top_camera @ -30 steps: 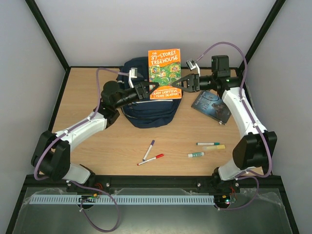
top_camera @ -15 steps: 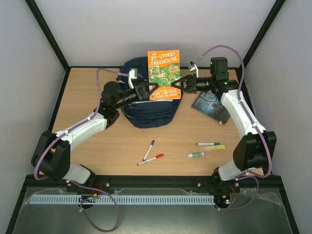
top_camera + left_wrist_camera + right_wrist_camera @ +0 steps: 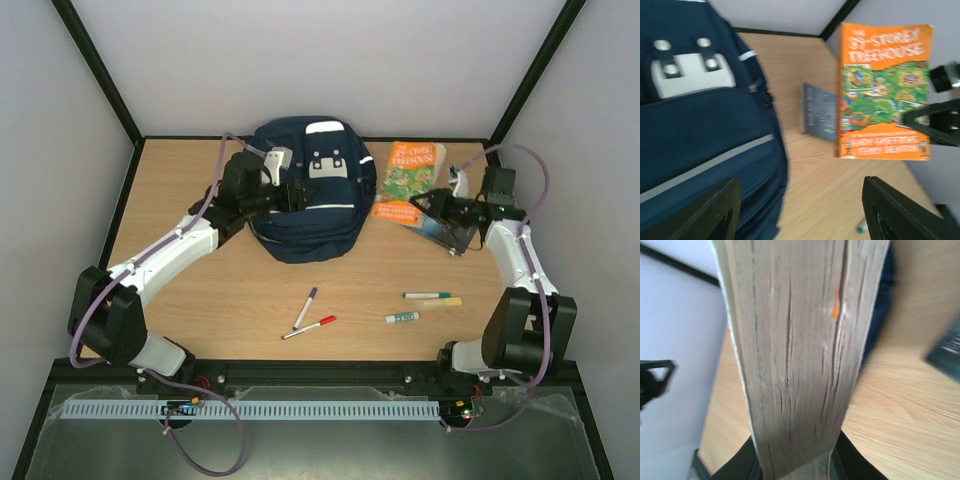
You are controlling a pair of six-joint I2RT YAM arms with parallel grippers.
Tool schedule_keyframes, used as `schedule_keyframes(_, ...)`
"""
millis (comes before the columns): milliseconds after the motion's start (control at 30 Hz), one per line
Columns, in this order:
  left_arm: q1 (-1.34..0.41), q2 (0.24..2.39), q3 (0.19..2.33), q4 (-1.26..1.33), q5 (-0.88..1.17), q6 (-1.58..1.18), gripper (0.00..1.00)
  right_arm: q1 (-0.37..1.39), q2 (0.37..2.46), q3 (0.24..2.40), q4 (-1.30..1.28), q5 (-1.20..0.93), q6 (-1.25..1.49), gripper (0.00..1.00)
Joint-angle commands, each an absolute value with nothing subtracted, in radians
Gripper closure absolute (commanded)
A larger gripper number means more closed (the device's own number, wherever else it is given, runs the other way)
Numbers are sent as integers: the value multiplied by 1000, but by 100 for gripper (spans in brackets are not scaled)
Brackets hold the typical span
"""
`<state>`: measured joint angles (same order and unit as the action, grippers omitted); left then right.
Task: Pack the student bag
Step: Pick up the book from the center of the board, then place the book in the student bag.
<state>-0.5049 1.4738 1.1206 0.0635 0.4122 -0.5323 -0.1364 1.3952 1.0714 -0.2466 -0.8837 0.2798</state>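
Note:
The robot's left gripper will grip the student bag's zippered edge [image 3: 322,239], between the bag's white stripe and the markers, because the bag needs to be opened.
The student bag [image 3: 310,205], navy with a white stripe and grey patches, lies at the back middle of the table; it fills the left of the left wrist view [image 3: 695,130]. My left gripper [image 3: 298,195] hovers over its left side, open with nothing between its fingers [image 3: 800,215]. My right gripper [image 3: 422,202] is shut on an orange paperback [image 3: 407,178], tilted in the air to the right of the bag. That book's page edge [image 3: 800,355] fills the right wrist view, clamped between the jaws [image 3: 795,467]. The left wrist view shows its cover [image 3: 882,90].
A dark blue book [image 3: 445,228] lies flat under the right gripper, also seen as a dark blue book [image 3: 817,112] beside the bag. Near the front lie a purple marker [image 3: 306,307], a red marker [image 3: 310,327], a green marker [image 3: 427,295], a yellow one [image 3: 447,302] and a glue stick [image 3: 402,318].
The left gripper opened, let go of the orange book and drew back left over the bag. The right gripper shut on the book and carried it right and down.

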Motion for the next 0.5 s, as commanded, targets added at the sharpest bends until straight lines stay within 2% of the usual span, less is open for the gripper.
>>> schedule_keyframes(0,-520,1470,1206,-287,182,-181,31,-180,1296,979,-208,-811,115,99)
schedule_keyframes(67,-563,1476,1230,-373,3,-91,31,-194,1269,924,-179,-822,112,99)
schedule_keyframes(133,-606,1469,1208,-390,-78,-30,31,-204,1252,898,-160,-831,114,99)
schedule_keyframes(267,-670,1495,1179,-398,-48,59,32,-208,1246,887,-147,-856,117,99)
schedule_keyframes(467,-735,1635,1278,-478,-8,108,34,-209,1228,882,-147,-859,104,99)
